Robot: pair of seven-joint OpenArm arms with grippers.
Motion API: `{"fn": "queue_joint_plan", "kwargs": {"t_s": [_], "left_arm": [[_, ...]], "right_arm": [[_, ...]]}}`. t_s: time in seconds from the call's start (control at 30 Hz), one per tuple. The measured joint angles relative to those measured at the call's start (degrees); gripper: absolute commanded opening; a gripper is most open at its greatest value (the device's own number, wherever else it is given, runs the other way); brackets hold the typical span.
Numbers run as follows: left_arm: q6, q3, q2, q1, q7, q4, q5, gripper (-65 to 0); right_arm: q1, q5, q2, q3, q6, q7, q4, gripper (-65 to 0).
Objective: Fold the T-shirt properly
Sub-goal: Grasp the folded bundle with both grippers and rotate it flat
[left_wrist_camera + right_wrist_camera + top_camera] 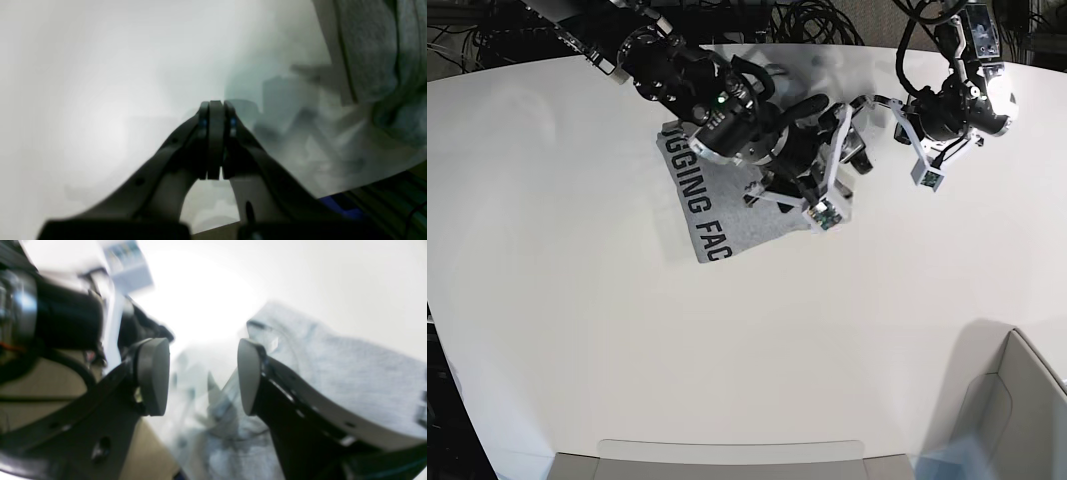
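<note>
The robot's right gripper will close on the lettered edge (686, 218) of the T-shirt, next to the gap between the printed words.
The heather-grey T-shirt (689, 168) lies folded on the white table (577, 300), with black block lettering showing along its near-left edge. The right arm reaches over it, and my right gripper (851, 140) hangs open and empty past the shirt's right edge. In the right wrist view its pads (153, 373) stand wide apart, with the grey cloth (333, 366) below and to the right. My left gripper (865, 104) is shut and empty just right of the shirt. In the left wrist view its tips (215, 111) meet over bare table, with the shirt (367, 50) at the upper right.
The two grippers are close together near the table's far edge. Black cables (817, 20) lie behind the table. A grey box (1017, 400) stands at the near right corner. A pale tray edge (727, 452) runs along the front.
</note>
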Motion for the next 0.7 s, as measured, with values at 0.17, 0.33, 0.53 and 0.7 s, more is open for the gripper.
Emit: {"fn": "queue_joint_plan", "kwargs": {"t_s": [0.17, 0.33, 0.53, 0.7], "left_arm": [[0.0, 0.0, 0.0, -0.2, 0.0, 0.0, 0.0, -65.0], [-0.1, 7.7, -0.3, -0.3, 0.3, 0.9, 0.5, -65.0], [-0.2, 23.8, 0.0, -0.7, -6.2, 7.6, -1.3, -65.0], [-0.1, 34.0, -0.5, -0.5, -8.8, 7.0, 0.4, -65.0]], "right_arm": [[-2.6, -1.0, 6.3, 9.0, -0.3, -0.6, -0.4, -34.1], [-4.3, 0.1, 9.8, 18.5, 0.8, -0.1, -0.3, -34.1], [-4.1, 0.0, 12.3, 28.1, 17.6, -0.9, -2.0, -42.8], [-1.6, -0.5, 12.2, 29.4, 22.3, -0.8, -8.8, -62.7]]}}
